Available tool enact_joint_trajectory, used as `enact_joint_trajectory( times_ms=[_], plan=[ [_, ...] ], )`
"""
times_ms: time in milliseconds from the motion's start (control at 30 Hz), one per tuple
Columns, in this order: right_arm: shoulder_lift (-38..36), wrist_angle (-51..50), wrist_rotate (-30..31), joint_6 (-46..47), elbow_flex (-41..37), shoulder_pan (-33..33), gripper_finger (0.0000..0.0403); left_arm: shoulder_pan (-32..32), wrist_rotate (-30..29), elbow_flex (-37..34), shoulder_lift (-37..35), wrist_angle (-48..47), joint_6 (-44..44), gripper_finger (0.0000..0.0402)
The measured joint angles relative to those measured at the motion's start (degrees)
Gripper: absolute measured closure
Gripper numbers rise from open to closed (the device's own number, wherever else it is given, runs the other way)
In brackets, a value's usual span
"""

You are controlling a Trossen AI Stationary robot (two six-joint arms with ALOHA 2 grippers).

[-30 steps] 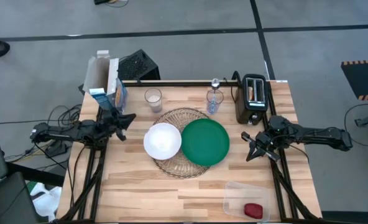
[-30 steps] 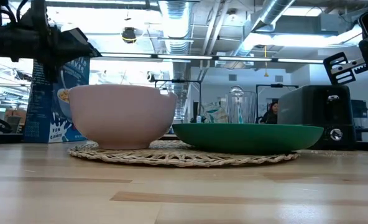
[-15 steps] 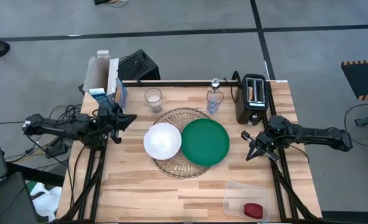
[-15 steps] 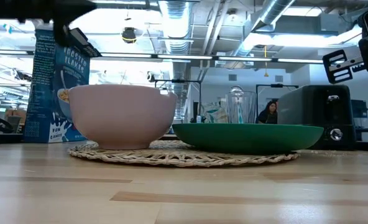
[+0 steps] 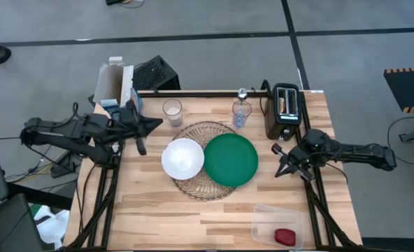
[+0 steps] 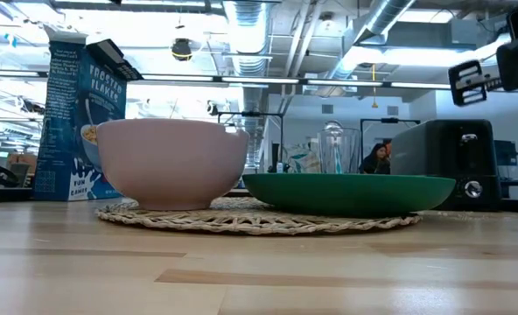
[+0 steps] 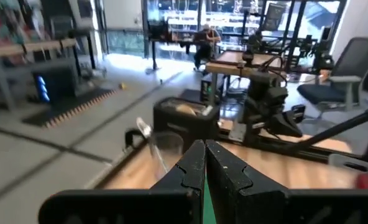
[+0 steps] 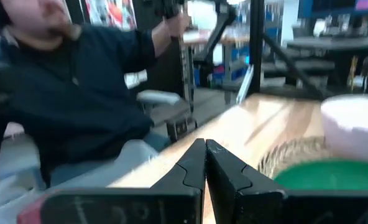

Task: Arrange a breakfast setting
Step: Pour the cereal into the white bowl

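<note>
My left gripper will grab the cereal box next at the top edge of its printed side [image 5: 127,89], the one that faces the wicker mat.
A white bowl [image 5: 182,159] and a green plate [image 5: 231,159] sit side by side on the round wicker mat [image 5: 207,133]. The blue-and-white cereal box [image 6: 80,122] stands upright at the table's far left. One clear glass [image 5: 171,110] stands behind the mat, and another [image 5: 241,114] holds a spoon [image 5: 242,93]. A bagel [image 5: 284,105] sticks out of the black toaster [image 5: 285,112]. The red apple [image 5: 285,236] lies in the clear tub [image 5: 277,222]. My left gripper [image 5: 154,124] is shut and empty, raised beside the cereal box. My right gripper [image 5: 278,164] is shut and empty, right of the plate.
The toaster stands at the far right corner and the tub at the near right corner. A black crate [image 5: 154,73] stands just beyond the far left edge. A person [image 8: 66,93] sits beyond the table. Bare wood [image 5: 165,217] lies near the front.
My left gripper has risen, out of the top of the low view, and has shifted a little toward the table's far right. The cereal box it stood in front of now shows whole and upright.
</note>
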Motion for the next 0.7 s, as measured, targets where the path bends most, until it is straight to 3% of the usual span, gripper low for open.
enact_joint_trajectory(
  times_ms=[100,267,433,700],
  plan=[
    [0.0,5.2,0.0,4.6,0.0,0.0,0.0365,0.3,-3.9,2.5,2.3,1.2,4.3,0.0401],
    [0.0,10.5,0.0,9.0,0.1,0.2,0.0365,0.3,-9.8,7.2,4.0,-6.4,-0.9,0.0373],
    [0.0,12.1,4.4,9.7,0.1,0.2,0.0365,0.3,-12.1,16.1,5.4,-21.7,-9.2,0.0292],
    [0.0,12.5,13.6,11.5,0.1,0.0,0.0365,0.6,-11.8,34.4,10.1,-55.5,-27.0,0.0162]
  ],
)
